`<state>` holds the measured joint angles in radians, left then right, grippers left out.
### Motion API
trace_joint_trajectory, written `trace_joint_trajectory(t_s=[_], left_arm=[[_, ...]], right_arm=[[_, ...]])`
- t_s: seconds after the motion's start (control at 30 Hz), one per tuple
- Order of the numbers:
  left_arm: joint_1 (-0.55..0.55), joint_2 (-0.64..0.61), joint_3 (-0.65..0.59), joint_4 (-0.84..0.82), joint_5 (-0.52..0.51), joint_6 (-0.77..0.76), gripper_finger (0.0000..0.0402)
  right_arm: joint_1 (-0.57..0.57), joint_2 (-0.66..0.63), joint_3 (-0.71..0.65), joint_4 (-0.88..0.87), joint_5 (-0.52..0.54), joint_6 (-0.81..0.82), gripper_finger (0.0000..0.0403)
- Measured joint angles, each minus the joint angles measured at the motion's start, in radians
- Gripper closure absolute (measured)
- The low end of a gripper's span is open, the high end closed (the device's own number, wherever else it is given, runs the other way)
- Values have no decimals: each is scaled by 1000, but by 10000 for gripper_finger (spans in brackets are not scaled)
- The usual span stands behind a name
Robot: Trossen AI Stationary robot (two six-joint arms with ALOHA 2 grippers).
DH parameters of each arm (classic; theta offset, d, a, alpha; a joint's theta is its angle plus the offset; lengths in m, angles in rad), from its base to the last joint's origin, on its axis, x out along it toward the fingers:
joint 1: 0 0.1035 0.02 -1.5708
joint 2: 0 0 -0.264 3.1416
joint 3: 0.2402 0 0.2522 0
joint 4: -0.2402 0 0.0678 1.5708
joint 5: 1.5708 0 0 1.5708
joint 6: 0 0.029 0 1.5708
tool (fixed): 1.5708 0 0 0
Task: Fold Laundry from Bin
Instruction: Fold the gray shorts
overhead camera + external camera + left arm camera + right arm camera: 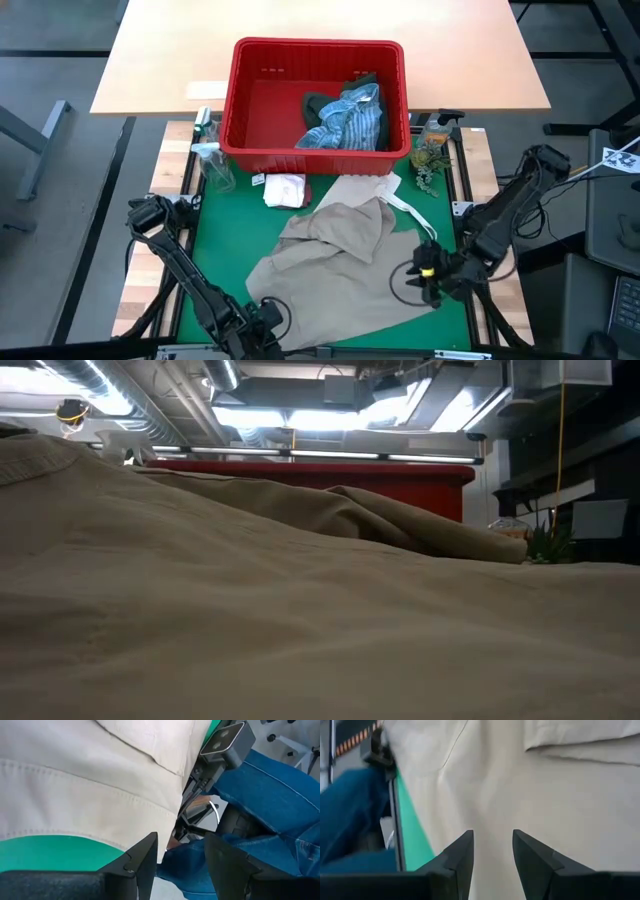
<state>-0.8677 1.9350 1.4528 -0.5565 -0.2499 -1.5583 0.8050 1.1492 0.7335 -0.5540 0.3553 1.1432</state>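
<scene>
I should next move my right gripper to the tan garment's folded-over flap and take hold of the flap's near corner (372, 261) (527, 749), at the middle of the garment.
The tan garment (340, 265) lies crumpled on the green mat (215, 240) and fills the low view (300, 610). The red bin (318, 45) stands behind it, holding the blue-white striped shirt (350, 120) and a dark green garment (318, 100). A small white cloth (283, 190) lies in front of the bin. My left gripper (262, 318) (180, 842) is open at the garment's near left edge (75, 780). My right gripper (425, 272) (492, 837) is open over the garment's right side (545, 795). Nothing is between either pair of fingers.
A flat white tote bag (385, 190) with a loop handle (415, 215) lies partly under the garment's far right. A clear spray bottle (215, 165) stands left of the bin, a small plant (430, 155) right of it. A person's blue jeans (270, 795) show beyond the table's near edge.
</scene>
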Motion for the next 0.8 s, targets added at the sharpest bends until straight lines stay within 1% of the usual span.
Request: trace_joint_trajectory(t_s=[0.23, 0.4, 0.53, 0.6, 0.8], left_arm=[[-1, 0, 0, 0, -2, 31, 246], [0, 0, 0, 0, -36, 65, 246], [0, 0, 0, 0, -49, 77, 246], [0, 0, 0, 0, -53, 77, 246], [0, 0, 0, 0, -55, 77, 246]], right_arm=[[-157, 0, -136, 222, -37, 0, 269], [-264, 0, -207, 375, -87, 0, 269], [-327, 0, -245, 477, -115, 0, 269], [-349, 0, -259, 510, -124, 0, 269], [-375, 2, -266, 516, -126, 5, 269]])
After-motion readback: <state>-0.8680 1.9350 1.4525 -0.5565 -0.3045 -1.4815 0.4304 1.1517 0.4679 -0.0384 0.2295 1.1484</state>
